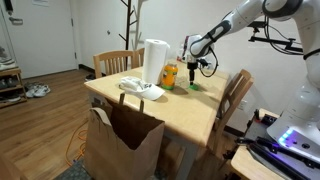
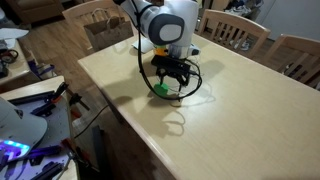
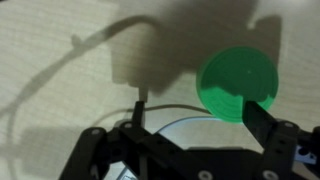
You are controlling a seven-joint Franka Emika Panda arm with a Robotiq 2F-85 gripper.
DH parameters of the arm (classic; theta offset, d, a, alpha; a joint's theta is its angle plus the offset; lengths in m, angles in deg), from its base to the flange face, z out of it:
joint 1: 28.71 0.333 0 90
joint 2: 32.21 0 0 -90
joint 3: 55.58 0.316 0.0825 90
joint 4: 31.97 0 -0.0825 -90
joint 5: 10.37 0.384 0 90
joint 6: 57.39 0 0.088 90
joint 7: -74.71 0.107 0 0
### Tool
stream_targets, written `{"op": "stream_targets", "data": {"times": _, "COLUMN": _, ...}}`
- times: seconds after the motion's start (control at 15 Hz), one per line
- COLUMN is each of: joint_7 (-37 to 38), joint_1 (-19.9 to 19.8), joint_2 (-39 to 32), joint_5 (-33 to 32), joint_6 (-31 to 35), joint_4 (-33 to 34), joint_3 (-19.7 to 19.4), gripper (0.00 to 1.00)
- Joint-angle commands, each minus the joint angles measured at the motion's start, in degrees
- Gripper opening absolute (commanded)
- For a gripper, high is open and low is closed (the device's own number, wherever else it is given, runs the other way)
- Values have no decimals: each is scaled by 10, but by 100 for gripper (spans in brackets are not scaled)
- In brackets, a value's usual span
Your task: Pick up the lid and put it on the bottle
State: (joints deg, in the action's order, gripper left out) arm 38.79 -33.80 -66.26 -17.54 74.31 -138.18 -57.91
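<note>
The bright green lid is next: my gripper should center over it and close across its full width, on opposite sides of the lid's outer edge (image 1: pixel 195 87) (image 3: pixel 237 84).
The bright green lid (image 1: pixel 193 87) lies flat on the wooden table, to the right of the orange-yellow bottle (image 1: pixel 169 75). The bottle stands upright beside the tall white cylinder (image 1: pixel 155 61). My gripper (image 1: pixel 194 69) hangs just above the lid, pointing down. In the wrist view the gripper (image 3: pixel 198 103) is open and empty. The lid (image 3: pixel 236 84) lies close to the right finger, which covers its lower edge. The lid also shows under the gripper (image 2: pixel 171 80) in an exterior view (image 2: pixel 159 90). The arm hides part of the bottle there.
A brown paper bag (image 1: pixel 122 140) stands against the table's near edge. White items (image 1: pixel 141 89) lie near the cylinder. Wooden chairs (image 1: pixel 236 98) stand around the table. A black cable (image 2: pixel 190 78) loops by the gripper. The table edge (image 2: pixel 120 115) is near.
</note>
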Motion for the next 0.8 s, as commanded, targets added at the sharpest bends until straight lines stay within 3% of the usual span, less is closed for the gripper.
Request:
{"op": "stream_targets", "data": {"times": 0.0, "joint_7": 17, "joint_1": -22, "joint_2": 3, "joint_5": 14, "joint_6": 27, "joint_4": -15, "joint_3": 22, "gripper": 100}}
{"op": "stream_targets", "data": {"times": 0.33, "joint_7": 28, "joint_1": -39, "joint_2": 22, "joint_5": 63, "joint_6": -30, "joint_4": -34, "joint_3": 39, "gripper": 100}}
{"op": "stream_targets", "data": {"times": 0.73, "joint_7": 38, "joint_1": -40, "joint_2": 53, "joint_5": 75, "joint_6": 4, "joint_4": -63, "joint_3": 42, "gripper": 100}}
